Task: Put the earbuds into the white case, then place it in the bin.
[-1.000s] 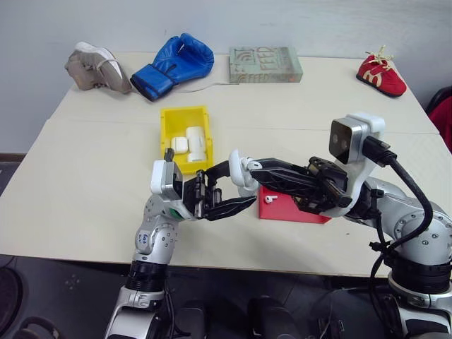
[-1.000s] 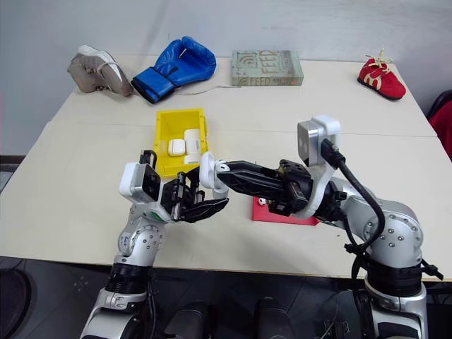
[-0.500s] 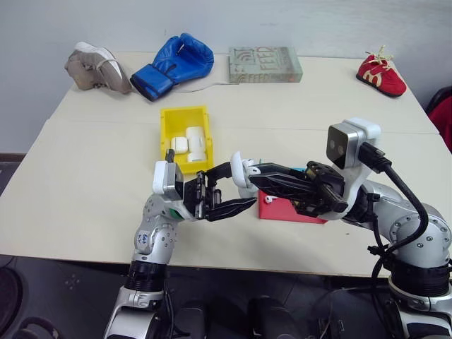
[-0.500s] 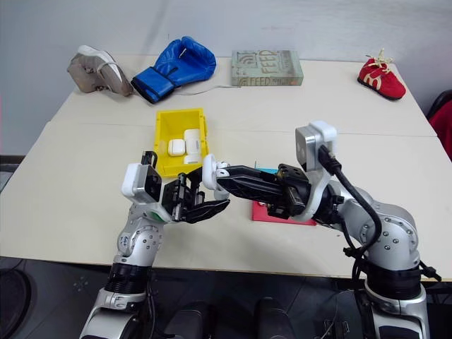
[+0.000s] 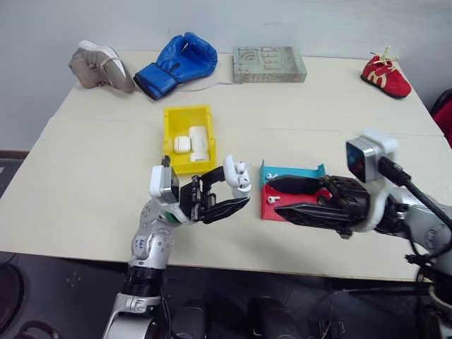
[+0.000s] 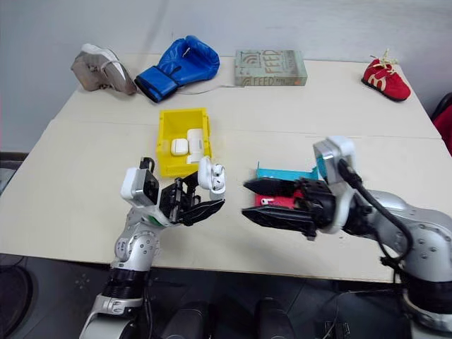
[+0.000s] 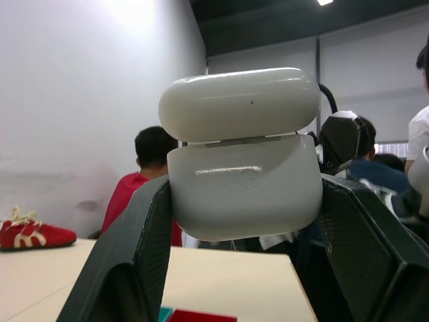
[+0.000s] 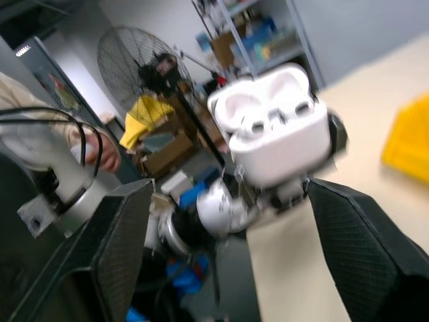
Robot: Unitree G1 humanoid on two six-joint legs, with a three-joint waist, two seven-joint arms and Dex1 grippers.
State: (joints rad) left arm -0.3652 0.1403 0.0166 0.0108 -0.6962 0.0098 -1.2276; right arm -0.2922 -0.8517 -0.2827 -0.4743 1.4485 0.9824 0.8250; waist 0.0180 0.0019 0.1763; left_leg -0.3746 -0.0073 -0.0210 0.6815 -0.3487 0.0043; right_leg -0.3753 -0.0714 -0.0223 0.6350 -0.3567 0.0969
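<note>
The white case, now held just in front of the yellow bin, will be let go by my left gripper in the yellow bin [image 5: 182, 131] next to the taller white oblong box.
My left gripper [image 5: 233, 189] is shut on the white case [image 5: 238, 176] and holds it above the table's front, just in front of the yellow bin [image 5: 169, 127]. The case's lid stands open [image 8: 275, 131]. White rounded shapes sit in its wells; I cannot tell for sure that they are earbuds. My right gripper [image 6: 246, 198] is open, level, a short way right of the case and apart from it. One earbud [image 5: 272, 200] lies on the red floor of the blue-and-red tray [image 5: 296, 171], beside the right fingertips.
The bin holds a taller white oblong box [image 5: 198, 143] and a small white case [image 5: 182, 144]. Along the table's far edge lie a grey shoe [image 5: 99, 65], a blue boxing glove [image 5: 176, 60], a green box [image 5: 268, 63] and a red shoe [image 5: 385, 74].
My right gripper has opened and drawn back to the right, away from the case that it was touching. The left gripper still grips the case in nearly the same place.
</note>
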